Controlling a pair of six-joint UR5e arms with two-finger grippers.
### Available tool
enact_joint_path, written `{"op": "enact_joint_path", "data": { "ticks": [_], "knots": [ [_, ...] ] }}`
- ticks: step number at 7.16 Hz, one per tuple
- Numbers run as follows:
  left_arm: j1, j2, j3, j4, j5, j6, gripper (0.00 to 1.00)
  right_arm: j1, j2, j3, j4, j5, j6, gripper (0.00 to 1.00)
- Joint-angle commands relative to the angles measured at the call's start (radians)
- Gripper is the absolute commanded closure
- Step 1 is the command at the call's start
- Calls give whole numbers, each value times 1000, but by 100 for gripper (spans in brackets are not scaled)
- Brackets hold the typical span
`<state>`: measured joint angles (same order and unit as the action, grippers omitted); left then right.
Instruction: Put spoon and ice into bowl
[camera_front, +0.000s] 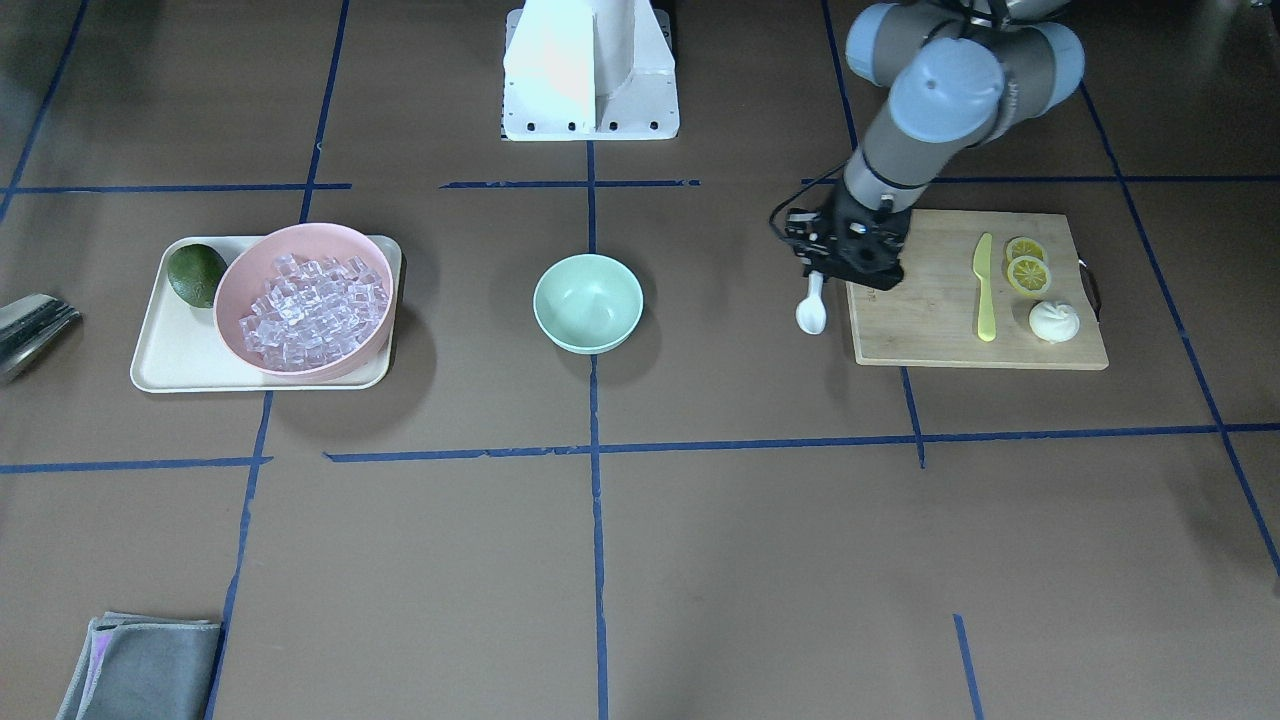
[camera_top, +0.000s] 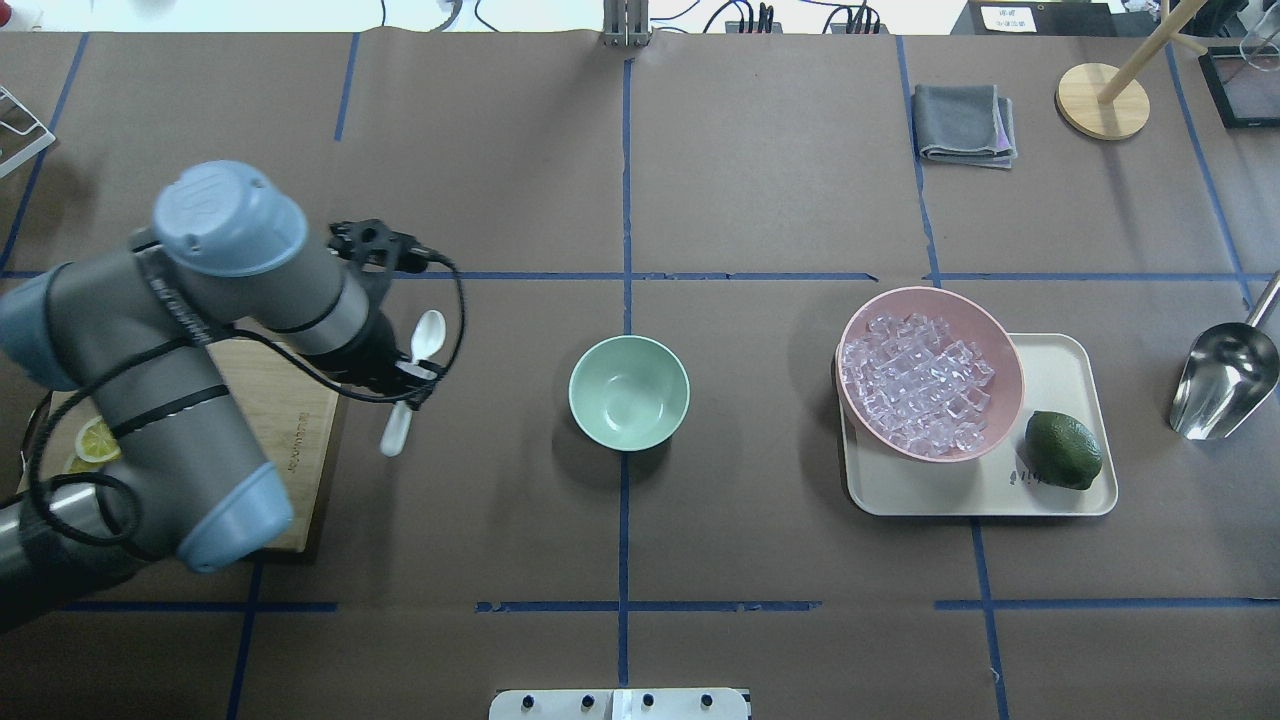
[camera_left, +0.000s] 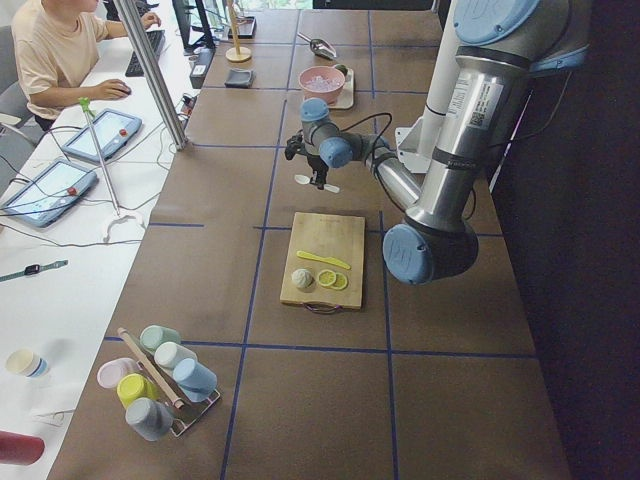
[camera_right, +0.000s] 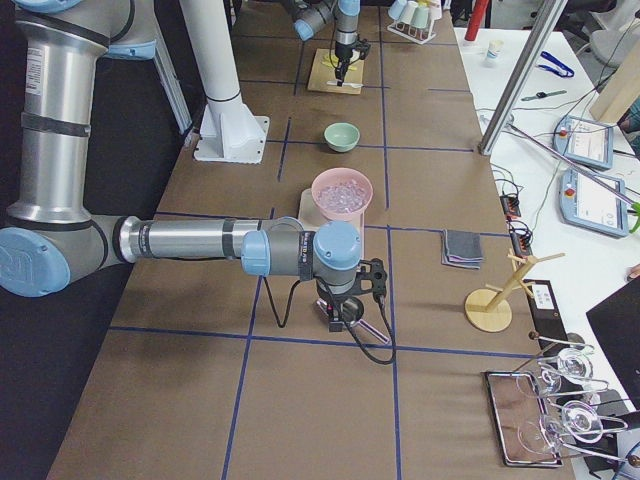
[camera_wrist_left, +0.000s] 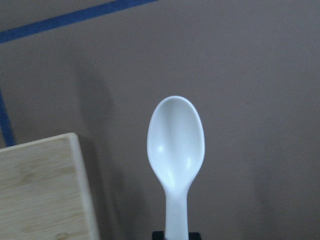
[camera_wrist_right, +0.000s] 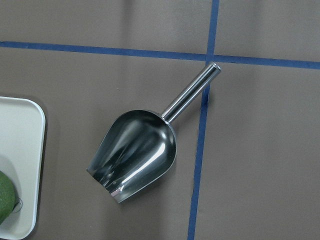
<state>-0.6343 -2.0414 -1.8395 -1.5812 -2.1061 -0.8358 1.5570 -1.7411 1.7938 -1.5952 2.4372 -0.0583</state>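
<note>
Next, my left gripper sets the white spoon down inside the empty mint-green bowl (camera_front: 595, 304) that is at the middle of the table.
My left gripper (camera_top: 408, 375) is shut on the handle of the white spoon (camera_top: 418, 372) and holds it above the table, beside the cutting board's edge. The left wrist view shows the spoon's oval bowl (camera_wrist_left: 176, 145) pointing away over the brown table. The mint-green bowl (camera_top: 628, 392) stands empty at the table's middle, to the right of the spoon in the overhead view. The ice (camera_top: 915, 385) fills the pink bowl (camera_top: 990, 330) on a cream tray. My right gripper (camera_right: 340, 312) shows only in the exterior right view, so I cannot tell whether it is open or shut.
A steel scoop (camera_wrist_right: 135, 155) lies on the table under the right wrist, right of the tray (camera_top: 1060, 350). A green fruit (camera_top: 1062, 449) sits on the tray. The wooden cutting board (camera_front: 940, 300) holds a yellow knife (camera_front: 985, 285), lemon slices and a white bun. A grey cloth (camera_top: 962, 124) lies far off.
</note>
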Motion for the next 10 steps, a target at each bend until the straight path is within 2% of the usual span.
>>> {"op": "enact_joint_path", "data": {
  "ticks": [1,2,3,5,8,9,10],
  "knots": [
    [47,-155,86,46,-2,-20,100,-2,0,-10,0,0,-2,0],
    [65,-230,151,49,-2,-22,100,-2,0,-10,0,0,0,0],
    [67,-305,207,113,-2,-22,100,-2,0,-8,1,0,0,0],
    [79,-348,230,154,-8,-22,100,-2,0,-8,1,35,2,0],
    [103,-448,354,159,1,-22,100,-2,0,-8,0,52,3,0],
    [107,-450,361,159,3,-19,93,-2,0,-8,0,52,3,0],
    [113,-447,362,161,6,-17,92,-2,0,-10,0,52,3,0]
  ]
}}
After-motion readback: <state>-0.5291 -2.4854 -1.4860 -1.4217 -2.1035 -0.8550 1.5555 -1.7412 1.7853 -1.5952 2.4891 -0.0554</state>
